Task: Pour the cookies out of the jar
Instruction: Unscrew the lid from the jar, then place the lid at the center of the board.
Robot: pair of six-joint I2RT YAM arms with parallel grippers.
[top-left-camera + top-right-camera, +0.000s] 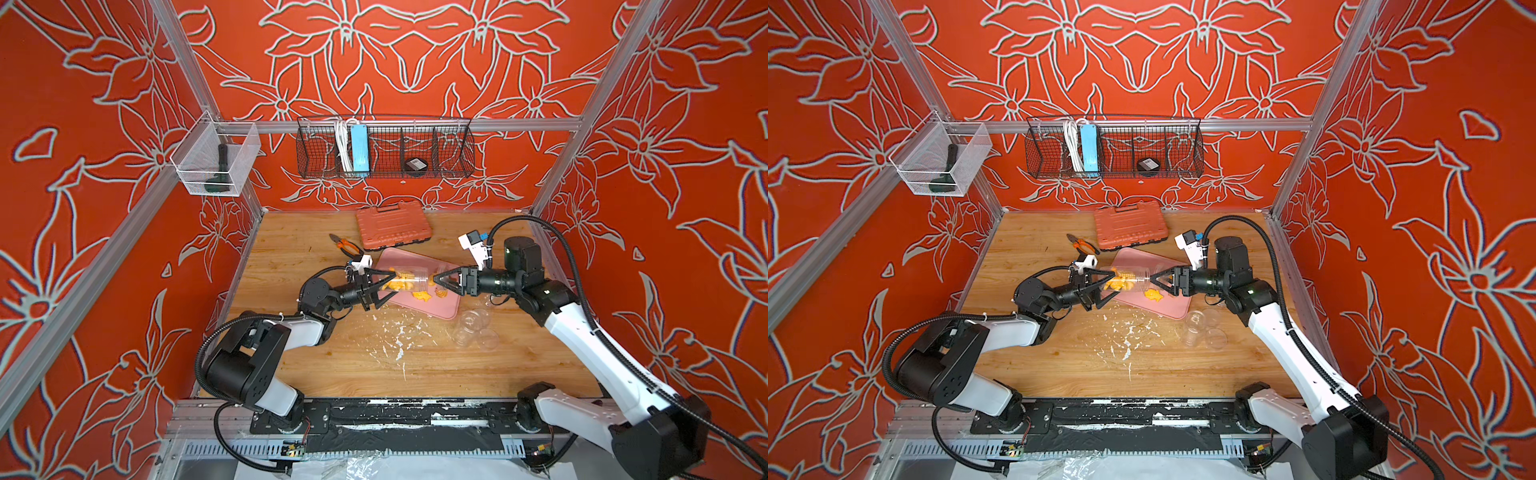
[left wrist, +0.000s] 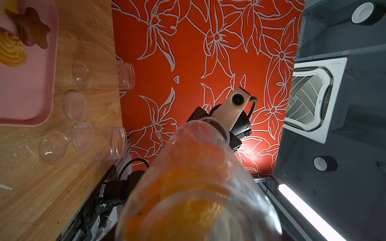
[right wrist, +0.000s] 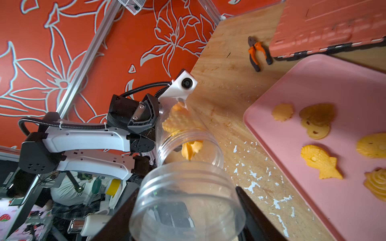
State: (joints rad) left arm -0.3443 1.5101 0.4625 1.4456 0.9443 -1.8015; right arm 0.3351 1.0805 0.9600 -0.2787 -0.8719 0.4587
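Observation:
My right gripper is to put the clear screw lid down on the wood point(image 1: 413, 345) beside the white flecks, in front of the pink tray.
A clear jar point(image 1: 409, 280) lies on its side in the air above the pink tray point(image 1: 436, 311), with my left gripper point(image 1: 390, 277) shut on its base end. Orange-yellow cookies point(image 3: 180, 123) fill the closed end, and one sits near the open mouth. My right gripper point(image 1: 437, 279) faces that mouth, shut on the clear screw lid point(image 3: 188, 187). Several cookies lie on the tray point(image 3: 313, 94), among them a fish point(image 3: 320, 161), a swirl point(image 2: 12, 52) and a brown star point(image 2: 31, 27). In the left wrist view the jar point(image 2: 198, 187) hides the fingers.
An orange tool case point(image 1: 392, 226) and pliers point(image 1: 347, 247) lie behind the tray. Empty clear jars and lids point(image 1: 473, 328) stand in front of the tray's right end. White flecks point(image 1: 399, 336) litter the wood in front. A wire basket point(image 1: 386, 145) hangs on the back wall.

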